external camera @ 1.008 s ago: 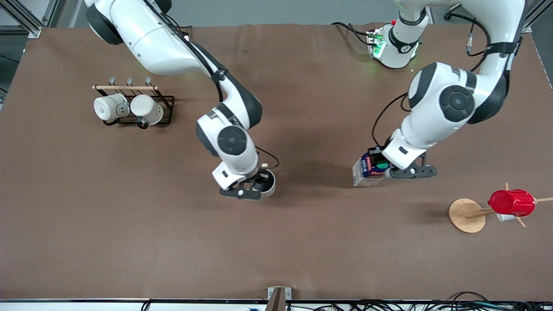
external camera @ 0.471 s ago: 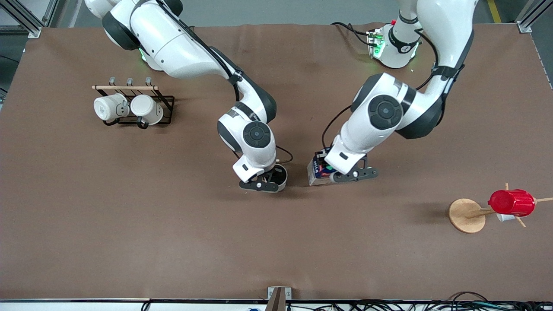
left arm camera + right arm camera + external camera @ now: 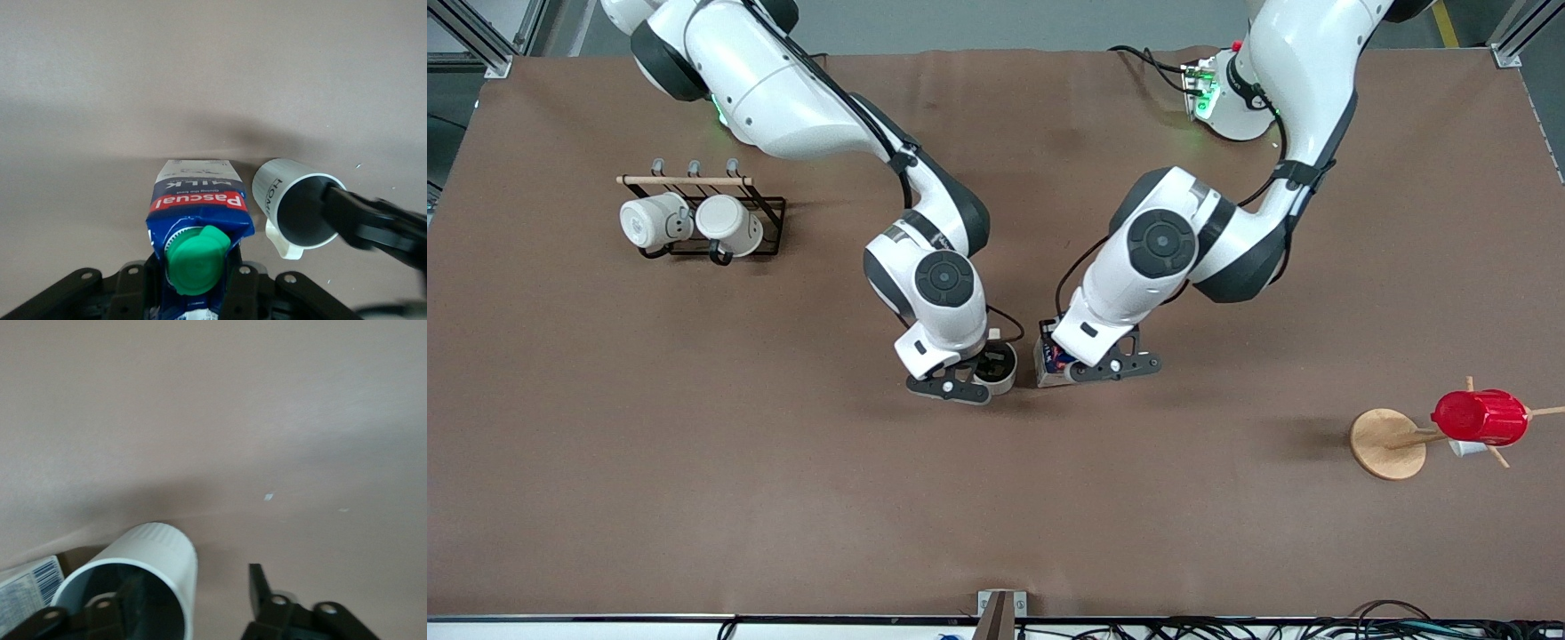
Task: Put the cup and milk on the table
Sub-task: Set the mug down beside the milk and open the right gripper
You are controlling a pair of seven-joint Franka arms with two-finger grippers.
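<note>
Next, my left gripper sets the milk carton down on the brown table, so that it sits snug (image 3: 1036, 370) (image 3: 219, 175) against the off-white cup.
The off-white cup (image 3: 1000, 366) with a dark inside stands upright near the middle of the brown table (image 3: 694, 498), right beside the milk (image 3: 1047, 364). My right gripper (image 3: 959, 384) is open at the cup's rim. In the right wrist view (image 3: 193, 583) one finger is inside the cup (image 3: 157, 550) and the other (image 3: 259, 587) is outside, apart from the wall. My left gripper (image 3: 1104, 366) is shut on the blue milk carton at its green-capped top (image 3: 197, 260), low at the table. The cup's lettering shows in the left wrist view (image 3: 293, 200).
A black rack (image 3: 769, 222) with two plain white mugs stands toward the right arm's end. A wooden peg stand (image 3: 1385, 443) with a red ribbed cup (image 3: 1480, 418) stands toward the left arm's end, nearer the front camera.
Both arms have moved toward the table's middle, so the cup and the milk have come together and now sit side by side. The milk has travelled the farther way.
</note>
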